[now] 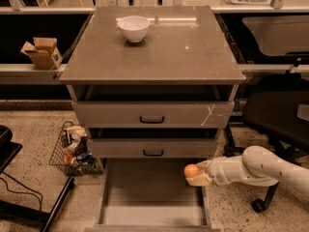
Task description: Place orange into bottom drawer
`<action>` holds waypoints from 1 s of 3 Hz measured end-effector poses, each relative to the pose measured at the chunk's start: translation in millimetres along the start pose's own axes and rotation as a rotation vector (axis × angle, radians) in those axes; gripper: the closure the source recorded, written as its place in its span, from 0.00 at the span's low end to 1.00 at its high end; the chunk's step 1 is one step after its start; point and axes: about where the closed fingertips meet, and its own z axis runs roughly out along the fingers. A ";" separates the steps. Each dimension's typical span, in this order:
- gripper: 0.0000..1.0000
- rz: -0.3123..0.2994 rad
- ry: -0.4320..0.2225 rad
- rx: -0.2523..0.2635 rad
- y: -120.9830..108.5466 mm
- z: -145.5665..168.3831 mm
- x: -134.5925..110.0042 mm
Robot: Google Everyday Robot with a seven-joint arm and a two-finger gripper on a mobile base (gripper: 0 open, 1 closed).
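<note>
Next, I let go of the orange on the bottom drawer's inside [174, 200], toward the side nearest my arm. The orange is still just above that drawer.
The orange [191, 170] is a small round fruit held in my gripper [195, 175] at the end of the white arm that reaches in from the right. The gripper is shut on the orange and holds it just above the right side of the bottom drawer [152, 197]. That drawer is pulled out wide, and its flat grey floor is bare. The two upper drawers show grey fronts with black handles.
A white bowl [133, 28] stands on the cabinet top [193, 47]. A wire basket of clutter [72, 149] sits on the floor at the left. A cardboard box [42, 52] is on a left shelf. A black office chair [277, 115] is at the right.
</note>
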 end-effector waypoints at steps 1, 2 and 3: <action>1.00 0.000 0.000 0.000 0.0 0.1 0.0; 1.00 0.011 0.024 -0.026 -0.9 38.5 7.1; 1.00 0.032 0.041 -0.053 -12.7 99.9 24.2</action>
